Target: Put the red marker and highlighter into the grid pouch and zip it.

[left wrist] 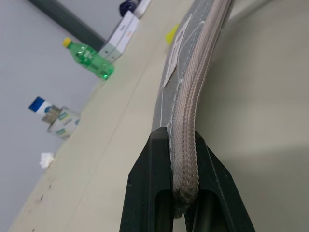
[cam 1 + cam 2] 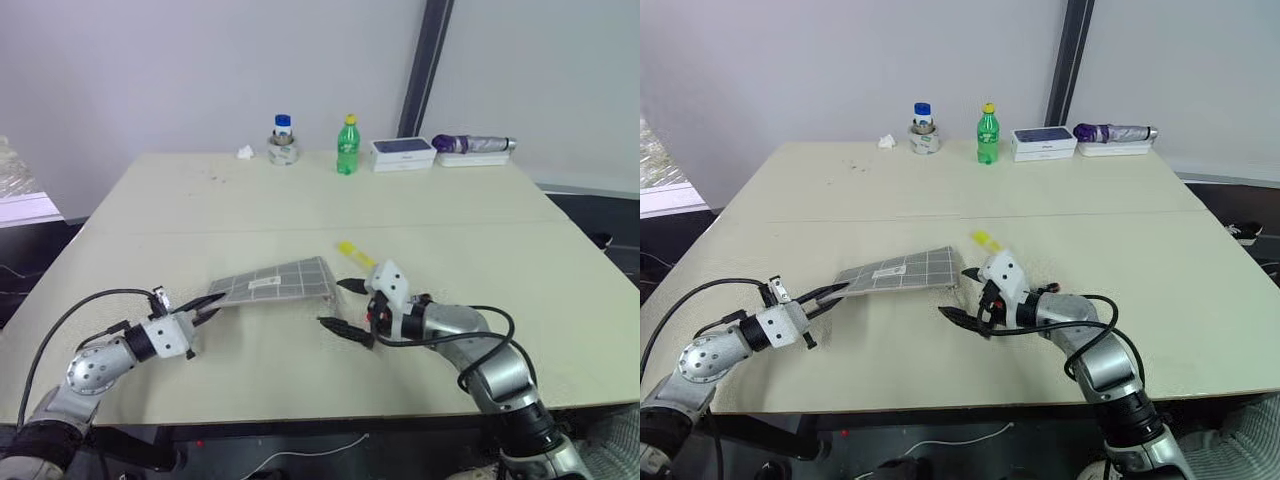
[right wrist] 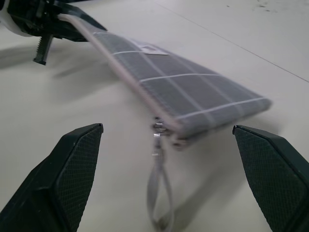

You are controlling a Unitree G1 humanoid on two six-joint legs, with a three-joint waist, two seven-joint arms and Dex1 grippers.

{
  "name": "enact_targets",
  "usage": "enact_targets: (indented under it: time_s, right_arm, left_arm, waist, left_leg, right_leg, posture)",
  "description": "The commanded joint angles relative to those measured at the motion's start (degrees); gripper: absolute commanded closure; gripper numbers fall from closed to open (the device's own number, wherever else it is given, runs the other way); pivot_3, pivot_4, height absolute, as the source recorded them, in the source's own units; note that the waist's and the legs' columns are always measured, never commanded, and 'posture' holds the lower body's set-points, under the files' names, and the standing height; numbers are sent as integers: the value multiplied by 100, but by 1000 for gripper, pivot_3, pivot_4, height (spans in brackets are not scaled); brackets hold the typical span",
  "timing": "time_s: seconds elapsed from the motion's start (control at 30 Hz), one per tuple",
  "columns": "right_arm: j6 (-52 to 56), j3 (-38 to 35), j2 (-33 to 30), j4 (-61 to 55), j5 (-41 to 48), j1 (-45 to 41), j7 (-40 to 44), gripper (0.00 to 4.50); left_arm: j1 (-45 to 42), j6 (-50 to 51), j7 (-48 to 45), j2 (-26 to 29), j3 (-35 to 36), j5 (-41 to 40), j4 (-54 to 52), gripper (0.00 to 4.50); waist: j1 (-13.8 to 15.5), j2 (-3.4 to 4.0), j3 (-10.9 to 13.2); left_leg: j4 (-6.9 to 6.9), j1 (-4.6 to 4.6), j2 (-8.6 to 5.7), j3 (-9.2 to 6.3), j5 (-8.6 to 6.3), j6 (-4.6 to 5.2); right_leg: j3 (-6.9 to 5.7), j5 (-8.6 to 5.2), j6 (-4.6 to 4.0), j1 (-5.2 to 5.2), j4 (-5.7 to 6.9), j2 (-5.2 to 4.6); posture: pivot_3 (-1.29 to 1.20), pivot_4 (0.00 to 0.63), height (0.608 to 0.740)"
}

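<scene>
The grid pouch's zipper edge is closed, so next my right gripper pinches the hanging cord pull (image 3: pixel 157 162) and pulls it toward my left gripper first.
The grid pouch (image 2: pixel 275 283), grey with white lines and a small white label, is held up slanted above the table. My left gripper (image 2: pixel 210 300) is shut on its left end and pinches the zipper edge (image 1: pixel 186 145). The zipper slider and its thin cord pull (image 3: pixel 159 193) sit at the pouch's right end. My right gripper (image 2: pixel 345 306) is open just right of that end, and the cord hangs between its spread fingers (image 3: pixel 72 179) without touching them. The yellow highlighter (image 2: pixel 355 253) lies on the table just beyond the right gripper. The red marker is hidden.
Along the table's far edge (image 2: pixel 330 158) stand a small jar with a blue cap (image 2: pixel 283 140), a green bottle (image 2: pixel 347 146), a white box (image 2: pixel 402 153) and a purple umbrella (image 2: pixel 475 145). A scrap of white paper (image 2: pixel 245 152) lies by the jar.
</scene>
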Motion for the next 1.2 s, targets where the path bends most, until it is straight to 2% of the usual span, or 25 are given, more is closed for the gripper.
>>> enact_targets:
  time_s: [0.03,0.23,0.47,0.7,0.8,1.0,1.03,1.2]
  right_arm:
    - [-180,-45,-59,-60,-77,-102,-98,31]
    - [-240,-135,-42,242,-75,-220,-233,31]
    - [419,-518,890,563,473,-387,-913,31]
    - [754,-444,1061,700,478,-490,-1183,31]
    - [849,-531,1037,687,540,-479,-1250,914]
    - [943,-431,922,601,490,-416,-1256,4093]
    - [953,-409,927,587,489,-429,-1267,4438]
    - [885,53,687,438,55,-671,-1278,4438]
  left_arm:
    - [79,416,183,-50,410,-90,-566,4500]
    - [257,750,229,-219,578,142,-1046,4500]
    - [318,981,282,-434,641,326,-1327,4500]
    - [328,1178,341,-570,692,414,-1552,4500]
    - [358,1257,394,-619,722,456,-1615,4500]
    - [437,1321,465,-723,729,555,-1682,4500]
    - [440,1328,471,-739,719,573,-1689,4500]
    - [489,1414,489,-815,668,747,-1760,4500]
  waist:
    - [6,-1,0]
    - [-13,-1,0]
    - [-15,-1,1]
    - [-4,-1,0]
    - [-15,-1,1]
    - [-12,-1,1]
    - [-12,-1,1]
    - [-17,-1,1]
  left_leg:
    - [1,0,0,0,0,0]
    - [-4,0,-1,0,0,0]
    - [-6,0,1,0,1,-1]
    - [-6,0,0,-1,0,-1]
    - [-7,0,0,0,0,-1]
    - [-9,-1,0,1,0,-1]
    - [-9,0,1,1,0,-1]
    - [-9,-1,0,1,0,-1]
  right_leg:
    - [0,0,0,0,0,0]
    - [0,0,0,-3,-1,2]
    - [1,0,0,-3,-2,5]
    - [1,0,0,-2,-2,2]
    - [2,0,0,-5,-2,3]
    - [2,0,0,-6,-3,3]
    - [2,0,0,-5,-3,3]
    - [3,0,0,-6,-3,3]
  posture:
    - [0,150,740]
    - [0,150,740]
    - [0,150,740]
    - [0,150,740]
    - [0,150,740]
    - [0,150,740]
    - [0,150,740]
    - [0,150,740]
